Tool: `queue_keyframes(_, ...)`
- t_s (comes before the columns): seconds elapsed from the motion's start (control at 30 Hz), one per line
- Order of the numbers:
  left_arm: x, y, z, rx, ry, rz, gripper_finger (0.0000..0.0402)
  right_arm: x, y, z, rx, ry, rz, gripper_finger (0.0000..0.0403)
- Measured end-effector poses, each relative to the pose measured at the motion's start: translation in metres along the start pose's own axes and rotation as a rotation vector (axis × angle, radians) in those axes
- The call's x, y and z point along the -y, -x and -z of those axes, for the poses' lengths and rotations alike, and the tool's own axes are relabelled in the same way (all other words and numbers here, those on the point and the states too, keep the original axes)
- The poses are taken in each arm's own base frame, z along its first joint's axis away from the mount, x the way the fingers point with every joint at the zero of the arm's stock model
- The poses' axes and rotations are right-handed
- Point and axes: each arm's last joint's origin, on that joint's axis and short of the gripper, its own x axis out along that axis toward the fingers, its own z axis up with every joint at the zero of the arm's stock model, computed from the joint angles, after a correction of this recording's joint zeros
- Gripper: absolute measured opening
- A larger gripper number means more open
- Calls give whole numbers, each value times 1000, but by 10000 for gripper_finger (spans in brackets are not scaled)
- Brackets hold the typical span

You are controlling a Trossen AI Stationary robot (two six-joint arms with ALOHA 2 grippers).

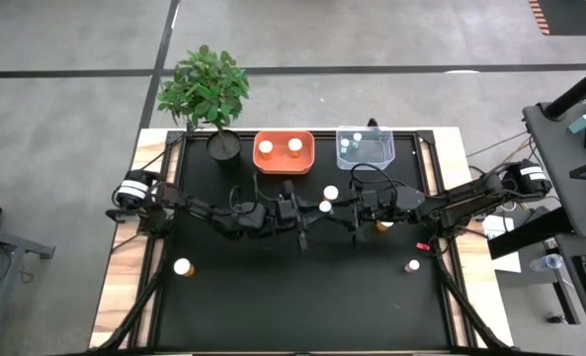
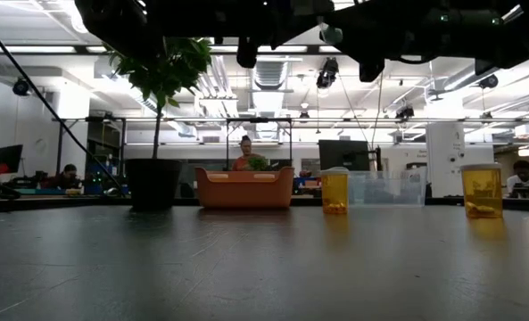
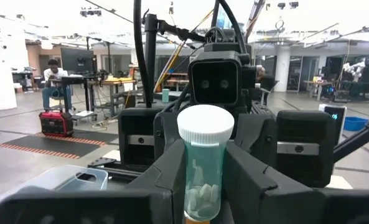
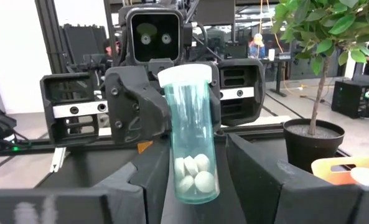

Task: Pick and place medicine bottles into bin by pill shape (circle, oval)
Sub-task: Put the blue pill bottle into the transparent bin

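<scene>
The robot's right gripper comes level at the bottle's lower end, so it should back off, tilt down and take the bottle just below its cap (image 4: pixel 190 96).
A clear teal medicine bottle (image 4: pixel 190 137) with a white cap and white pills hangs above the middle of the table, its body (image 1: pixel 325 206) between my two grippers. My left gripper (image 3: pixel 205 180) comes from the table's left and is shut on it. My right gripper (image 4: pixel 196 186) faces it from the right, open, its fingers on either side of the bottle's lower end with a gap showing. Other medicine bottles stand on the black mat: one white-capped (image 1: pixel 331 192), one amber (image 1: pixel 383 225), one at the near left (image 1: pixel 183 266), and one tiny one. My left gripper pinches the bottle's clear body below the cap (image 4: pixel 172 99) between its two fingers (image 4: pixel 137 106). The fingers come about level from the table's left. The bottle stands nearly upright with its cap up, lifted clear of the table.
An orange bin (image 1: pixel 284 163) holding two bottles and a clear bin (image 1: pixel 366 158) holding tiny bottles stand at the far edge. A potted plant (image 1: pixel 209 94) stands at the far left. In the low view, two amber bottles (image 2: pixel 334 192) (image 2: pixel 482 189) stand on the mat.
</scene>
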Motion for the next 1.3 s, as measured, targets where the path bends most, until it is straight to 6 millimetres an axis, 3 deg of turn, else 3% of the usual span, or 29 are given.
queue_keyframes(0.2, 0, 5, -5, -52, -24, 7, 69, 0, 1, 2, -41, -3, 0, 152)
queue_keyframes(0.47, -3, 16, -5, -293, -116, 17, 69, 1, 7, 2, -145, -5, 14, 152)
queue_keyframes(0.6, -3, 20, 2, -389, -157, 21, 69, 0, 4, -6, -194, 10, 16, 153)
queue_keyframes(0.93, -3, 21, 5, -406, -158, 19, 69, -4, -12, -31, -363, 104, 40, 150)
queue_keyframes(1.1, -3, 21, 6, -408, -164, 20, 69, -12, -17, -47, -442, 157, 6, 124)
queue_keyframes(1.3, -3, 21, 7, -416, -170, 20, 69, -29, -20, -60, -403, 238, -49, 64)
